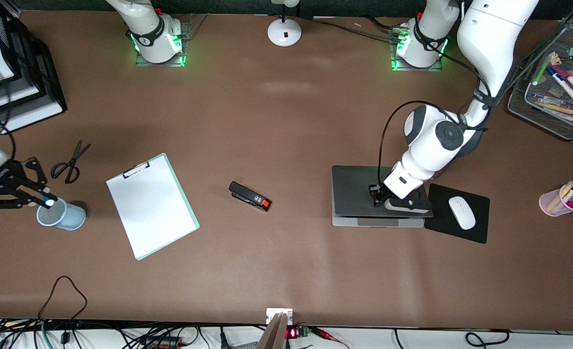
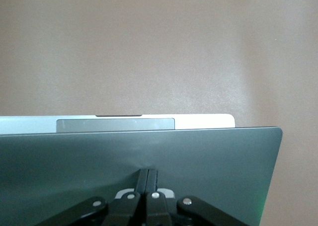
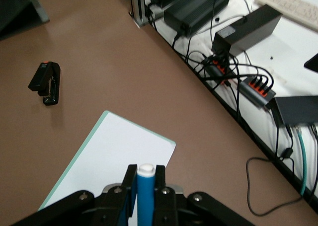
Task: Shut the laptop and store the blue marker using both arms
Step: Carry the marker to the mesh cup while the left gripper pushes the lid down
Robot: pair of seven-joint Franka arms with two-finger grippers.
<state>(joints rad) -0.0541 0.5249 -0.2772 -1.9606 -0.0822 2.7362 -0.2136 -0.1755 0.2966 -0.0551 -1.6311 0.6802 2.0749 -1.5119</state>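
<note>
Next, I push the dark grey lid down with my closed left gripper, flat onto the laptop's silver base (image 1: 378, 197), next to the black mouse pad.
The laptop (image 1: 359, 191) lies toward the left arm's end of the table. Its dark grey lid is lowered almost flat, and a strip of silver base with the trackpad (image 2: 115, 125) shows past the lid's edge. My left gripper (image 1: 378, 195) is shut, with its fingertips (image 2: 148, 172) pressed on the lid (image 2: 208, 156). My right gripper (image 1: 48, 199) is shut on the blue marker (image 3: 146, 196), whose whitish end points outward. It holds the marker over the rim of a pale blue cup (image 1: 66, 215) at the right arm's end of the table.
A clipboard (image 1: 151, 206) with white paper lies beside the cup, with scissors (image 1: 70, 162) farther from the camera. A black stapler (image 1: 250, 196) lies mid-table. A white mouse (image 1: 462, 212) on a black pad sits beside the laptop. A pink pen cup (image 1: 560, 201) and a mesh marker tray (image 1: 557, 87) are there too.
</note>
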